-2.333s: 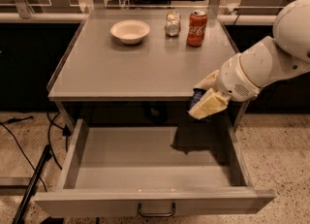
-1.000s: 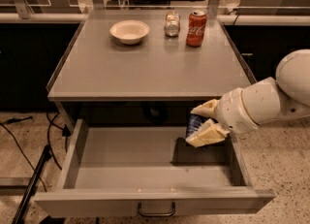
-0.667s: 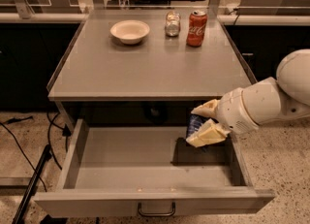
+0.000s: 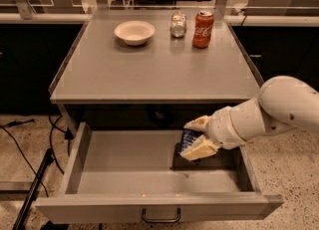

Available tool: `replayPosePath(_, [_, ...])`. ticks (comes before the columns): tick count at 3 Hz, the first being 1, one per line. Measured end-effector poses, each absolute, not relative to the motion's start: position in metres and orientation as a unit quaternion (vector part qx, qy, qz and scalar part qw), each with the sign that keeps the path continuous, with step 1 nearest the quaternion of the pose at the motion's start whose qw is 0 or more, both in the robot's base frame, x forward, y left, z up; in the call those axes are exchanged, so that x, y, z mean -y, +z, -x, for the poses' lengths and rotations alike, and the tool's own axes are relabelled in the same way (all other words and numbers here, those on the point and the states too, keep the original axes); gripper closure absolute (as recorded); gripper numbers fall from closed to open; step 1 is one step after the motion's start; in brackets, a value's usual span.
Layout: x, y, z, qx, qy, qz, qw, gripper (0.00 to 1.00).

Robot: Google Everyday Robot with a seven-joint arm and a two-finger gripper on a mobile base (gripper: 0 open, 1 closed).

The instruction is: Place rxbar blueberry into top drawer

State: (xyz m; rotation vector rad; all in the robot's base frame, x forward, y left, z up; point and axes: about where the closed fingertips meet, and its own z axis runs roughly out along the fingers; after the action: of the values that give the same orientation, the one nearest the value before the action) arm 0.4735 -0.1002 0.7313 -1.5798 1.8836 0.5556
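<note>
My gripper should release the rxbar blueberry onto the top drawer's bottom (image 4: 180,164), at a spot just off its middle, toward the white arm.
The top drawer (image 4: 79,157) is pulled fully open below the grey table, its dark pull handle (image 4: 160,218) at the front. The white arm reaches in from the right. My gripper (image 4: 197,137) hangs over the drawer's right half, still well above the drawer floor. It is shut on the rxbar blueberry (image 4: 187,140), a dark blue wrapper with white marks held between the two cream fingers (image 4: 199,149). Whether the bar's lower end touches the drawer floor I cannot tell.
On the table top (image 4: 149,69) stand a white bowl (image 4: 134,31), a small metal can (image 4: 178,25) and a red soda can (image 4: 203,23) along the back. Cables (image 4: 30,144) run over the floor at left. The drawer's left half holds nothing.
The gripper has carried the bar down from drawer-rim height into the drawer and a little to the left. The objects on the table have not moved.
</note>
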Motion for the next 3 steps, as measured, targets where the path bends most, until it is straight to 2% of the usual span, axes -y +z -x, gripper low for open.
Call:
replayPosePath(2, [0.077, 0.663, -0.476, -0.679, 0.216, 0.625, 0.319, 1.0])
replayPosePath(3, [0.077, 0.66, -0.476, -0.678, 0.215, 0.626, 0.319, 1.0])
